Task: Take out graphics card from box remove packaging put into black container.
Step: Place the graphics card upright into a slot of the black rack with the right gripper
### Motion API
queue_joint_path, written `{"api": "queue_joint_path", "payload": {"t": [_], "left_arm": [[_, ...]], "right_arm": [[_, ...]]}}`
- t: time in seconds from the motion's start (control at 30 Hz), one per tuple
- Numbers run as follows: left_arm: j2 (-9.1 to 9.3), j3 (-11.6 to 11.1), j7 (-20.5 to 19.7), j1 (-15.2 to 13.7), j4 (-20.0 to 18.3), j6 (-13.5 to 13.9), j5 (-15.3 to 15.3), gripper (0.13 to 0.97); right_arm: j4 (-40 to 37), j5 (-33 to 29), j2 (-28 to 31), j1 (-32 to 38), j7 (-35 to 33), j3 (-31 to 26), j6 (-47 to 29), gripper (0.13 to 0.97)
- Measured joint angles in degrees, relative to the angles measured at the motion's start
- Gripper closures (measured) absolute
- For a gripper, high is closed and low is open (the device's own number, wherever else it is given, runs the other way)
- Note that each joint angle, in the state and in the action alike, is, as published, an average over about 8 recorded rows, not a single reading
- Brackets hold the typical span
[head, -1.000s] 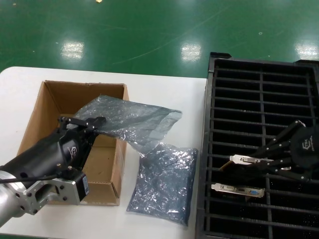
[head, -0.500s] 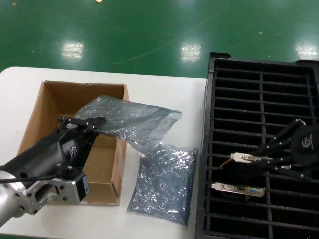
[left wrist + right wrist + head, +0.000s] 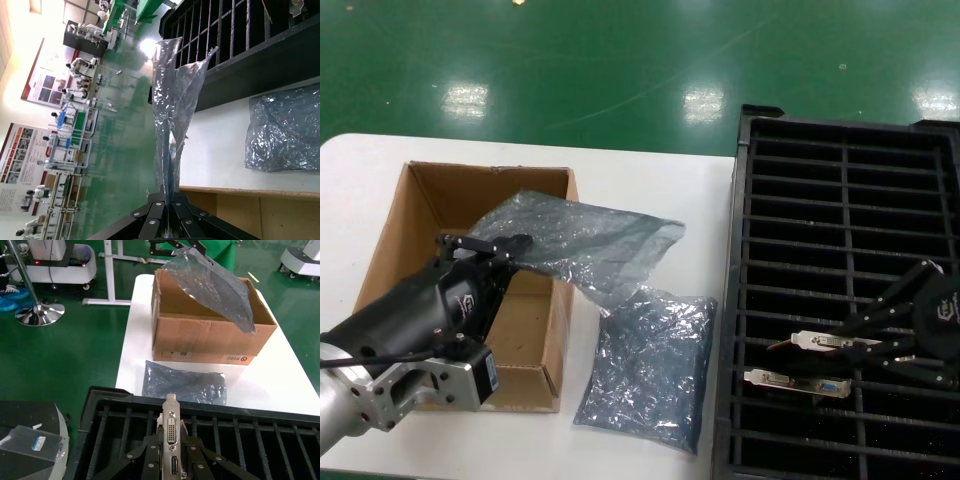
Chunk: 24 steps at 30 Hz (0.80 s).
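The graphics card, now low over the black slotted container, will be released by my right gripper in the slot (image 3: 800, 349) (image 3: 188, 446) beside the other graphics card in the black container.
My left gripper (image 3: 510, 246) is shut on a silvery anti-static bag (image 3: 590, 240), holding it over the brown carton (image 3: 420, 215); the bag (image 3: 172, 105) hangs out from the closed fingers (image 3: 159, 216). My right gripper (image 3: 855, 345) is shut on a graphics card (image 3: 830, 341) by its silver bracket, low over the black slotted container (image 3: 840, 190). In the right wrist view the bracket (image 3: 171, 426) stands between the fingers (image 3: 150, 455) above the slots. Another graphics card (image 3: 795, 381) sits in the container beside it.
A second crumpled bag (image 3: 650, 365) lies flat on the white table (image 3: 660, 180) between carton and container. A dark, straight-edged surface with a small clear bag (image 3: 32, 442) on it sits beside the container. The green floor lies beyond.
My right gripper has moved slightly toward me with the card, closer to the card sitting in the container. The left arm and bag have not moved.
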Motion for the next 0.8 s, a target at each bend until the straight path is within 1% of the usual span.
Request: {"api": "queue_joint_path", "payload": {"t": [0.23, 0.8], "left_arm": [[0.00, 0.0, 0.0, 0.0, 0.0, 0.0, 0.0, 0.958], [0.00, 0.0, 0.0, 0.0, 0.0, 0.0, 0.0, 0.958]], "right_arm": [[-0.5, -0.4, -0.4, 0.8, -0.5, -0.3, -0.4, 0.907], [-7.5, -3.1, -4.6, 4.7, -2.6, -2.8, -1.1, 0.907]]}}
